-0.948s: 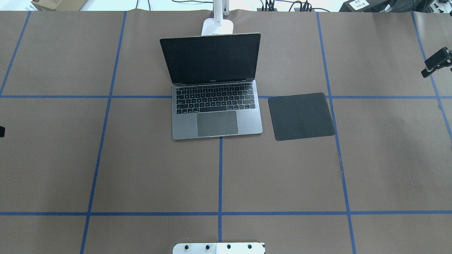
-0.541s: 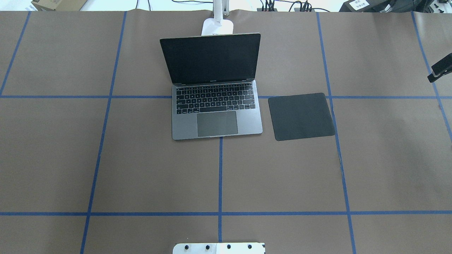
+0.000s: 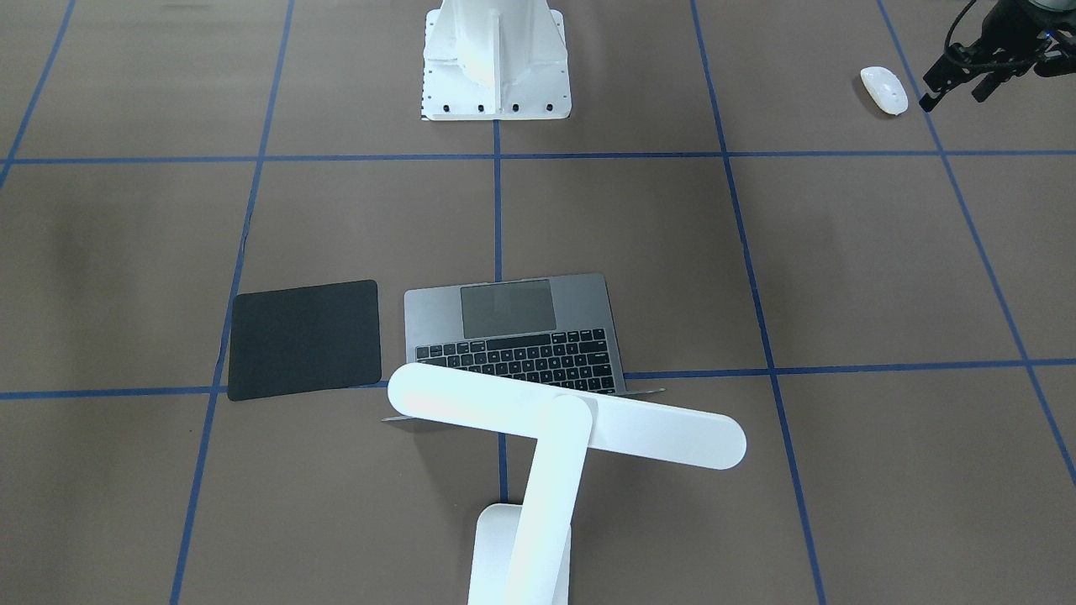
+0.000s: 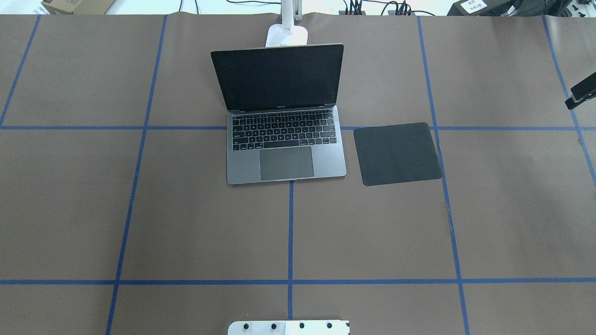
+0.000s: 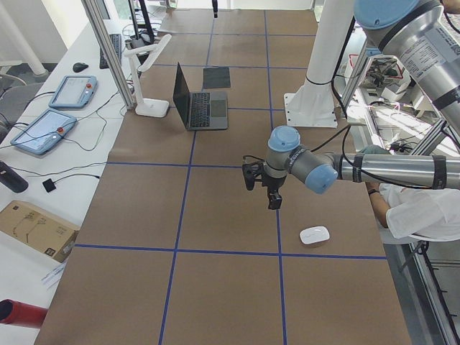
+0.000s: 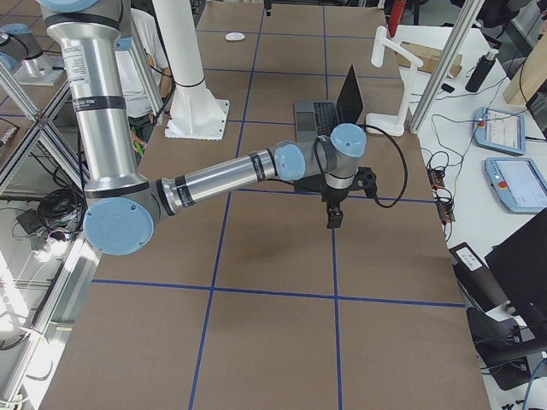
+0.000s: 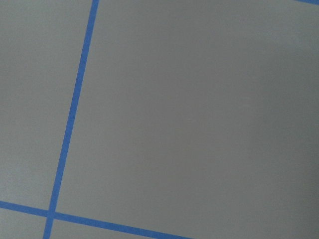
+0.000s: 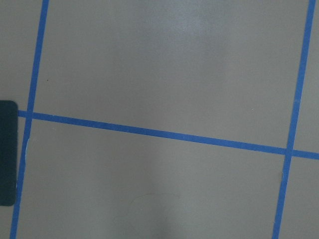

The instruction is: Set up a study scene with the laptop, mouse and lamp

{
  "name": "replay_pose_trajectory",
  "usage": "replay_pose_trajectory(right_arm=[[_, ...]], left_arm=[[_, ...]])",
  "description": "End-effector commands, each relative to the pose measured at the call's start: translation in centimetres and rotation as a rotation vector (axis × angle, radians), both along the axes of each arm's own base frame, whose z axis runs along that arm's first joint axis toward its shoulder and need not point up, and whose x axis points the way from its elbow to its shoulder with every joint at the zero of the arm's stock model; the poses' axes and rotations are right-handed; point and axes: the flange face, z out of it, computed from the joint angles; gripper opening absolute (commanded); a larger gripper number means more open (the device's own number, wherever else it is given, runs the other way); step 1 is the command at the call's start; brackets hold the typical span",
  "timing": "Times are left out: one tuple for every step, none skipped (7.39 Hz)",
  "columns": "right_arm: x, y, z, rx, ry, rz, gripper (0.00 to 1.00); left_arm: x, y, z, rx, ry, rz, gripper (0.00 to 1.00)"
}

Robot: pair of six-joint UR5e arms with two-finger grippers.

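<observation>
Next, my left gripper grabs the long sides of the mouse (image 3: 883, 89) around its middle, behind the scroll wheel.
The laptop (image 4: 285, 144) stands open mid-table, screen dark. The lamp (image 3: 563, 420) stands behind it, its bar head above the lid; its base (image 4: 287, 35) is at the far edge. The mouse (image 3: 884, 90) lies on the paper on my left side, outside the overhead view. My left gripper (image 3: 954, 94) hovers just beside the mouse, jaws apart and empty, apart from it; it also shows in the exterior left view (image 5: 260, 194). My right gripper (image 4: 581, 95) shows only partly at the overhead view's right edge, over bare paper, open and empty.
A thin black square mat (image 4: 396, 153) lies just right of the laptop. The white bolted pedestal (image 3: 496, 59) stands at the robot's side of the table. Blue tape lines grid the brown paper. Tablets, cables and a box lie beyond the far edge (image 5: 54, 108).
The right gripper has moved further toward the overhead view's right edge. A dark bit at that view's left edge has gone out of view. Laptop, lamp and mat have not moved.
</observation>
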Motion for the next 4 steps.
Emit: replay_pose_trajectory(right_arm=[[0.0,0.1,-1.0,0.021,-0.003,0.0,0.99],[0.0,0.0,-1.0,0.033,0.009,0.002,0.99],[-0.4,-0.1,-0.8,0.054,0.025,-0.001,0.99],[-0.4,-0.1,-0.9,0.062,0.024,-0.002,0.99]], left_arm=[[3.2,2.4,1.2,-0.095,0.012,0.028,1.0],[4.3,3.2,1.1,-0.088,0.014,0.057,0.99],[3.9,4.0,1.7,-0.083,0.015,0.073,0.99],[3.0,5.0,2.3,-0.077,0.014,0.079,0.99]])
